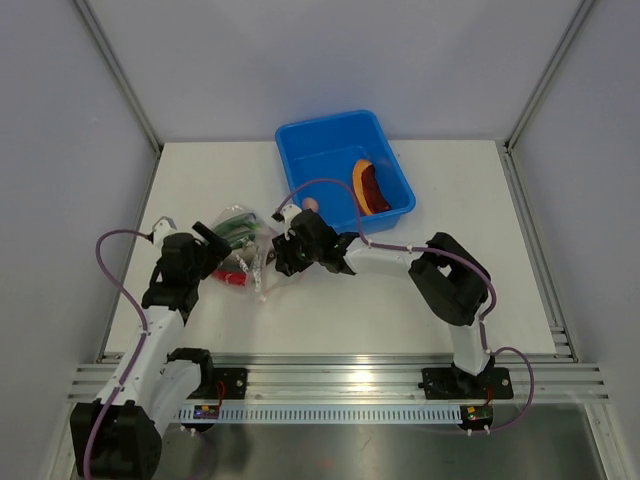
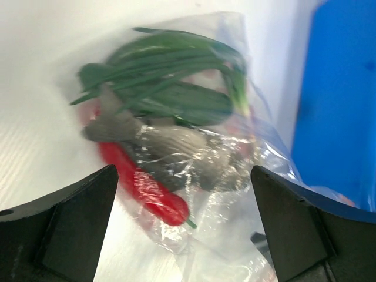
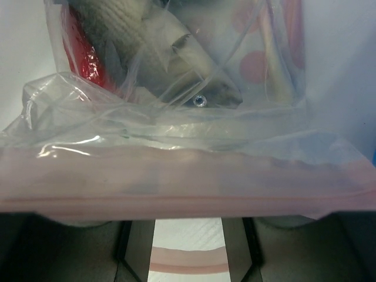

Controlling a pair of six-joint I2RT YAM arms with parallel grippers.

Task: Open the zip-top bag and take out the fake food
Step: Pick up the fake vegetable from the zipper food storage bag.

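My left gripper should pinch the zip-top bag at the grey fish's tail [image 2: 109, 124], since its closed end is loose, before my right gripper reaches deeper into the bag.
The zip-top bag [image 1: 245, 252] lies on the white table between my two grippers, and the fake food inside shows through the clear film. In the left wrist view a green onion [image 2: 170, 88], a grey fish [image 2: 176, 155] and a red chilli [image 2: 147, 191] sit in the bag [image 2: 229, 235]. My left gripper [image 2: 183, 176] [image 1: 218, 243] stands wide open around the bag's closed end, gripping nothing. My right gripper [image 1: 283, 252] is at the mouth. The pinkish zip strip [image 3: 188, 188] runs across its fingertips and hides them. My right gripper's [image 3: 188, 220] jaws stand apart, with table showing between them.
The blue tub [image 1: 300, 150] stands behind the bag, with an orange slice [image 1: 368, 185] in it. A pale pink egg [image 1: 311, 205] lies by the tub's near wall. The tub's wall [image 2: 341, 106] fills the right of the left wrist view. Walls close in the table on three sides.
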